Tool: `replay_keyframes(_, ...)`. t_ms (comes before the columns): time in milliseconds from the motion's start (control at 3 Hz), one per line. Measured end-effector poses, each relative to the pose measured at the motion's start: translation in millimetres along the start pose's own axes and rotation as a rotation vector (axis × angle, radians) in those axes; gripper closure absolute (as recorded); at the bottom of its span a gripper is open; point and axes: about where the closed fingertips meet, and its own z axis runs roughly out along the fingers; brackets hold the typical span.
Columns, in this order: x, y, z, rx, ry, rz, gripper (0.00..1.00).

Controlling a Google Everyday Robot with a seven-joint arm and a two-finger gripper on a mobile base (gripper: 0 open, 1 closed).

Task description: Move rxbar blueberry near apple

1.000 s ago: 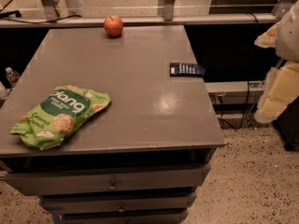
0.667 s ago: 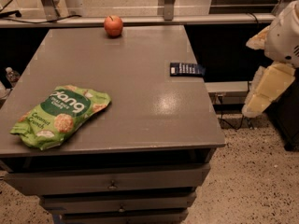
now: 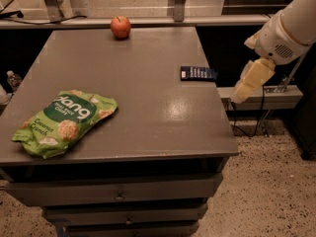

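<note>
Next, I close my gripper on the rxbar blueberry's outer end (image 3: 206, 73), the one next to the table's edge and farther away from the apple.
The rxbar blueberry (image 3: 198, 73) is a small flat dark blue wrapper with white lettering, lying at the right edge of the grey table (image 3: 148, 112). The apple (image 3: 120, 26) is red-orange and stands at the table's far edge, left of centre. My gripper (image 3: 243, 92) hangs off the table's right side, to the right of the bar and a little nearer the camera, apart from it. It holds nothing that I can see.
A large green chip bag (image 3: 64, 121) lies at the table's front left. Drawers (image 3: 118, 194) sit under the tabletop. A low shelf (image 3: 266, 97) and cables are on the floor side to the right. A rail (image 3: 148, 19) runs behind the table.
My arm has come in from the right edge of the view, moving left and away from the camera, toward the table's right side. The bar, apple and chip bag have not moved.
</note>
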Motion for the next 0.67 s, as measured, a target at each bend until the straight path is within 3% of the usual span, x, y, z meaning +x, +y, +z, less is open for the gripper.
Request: replay_keyframes(667, -21, -52, 58, -0.036, -0.152, 0.155, 0.00)
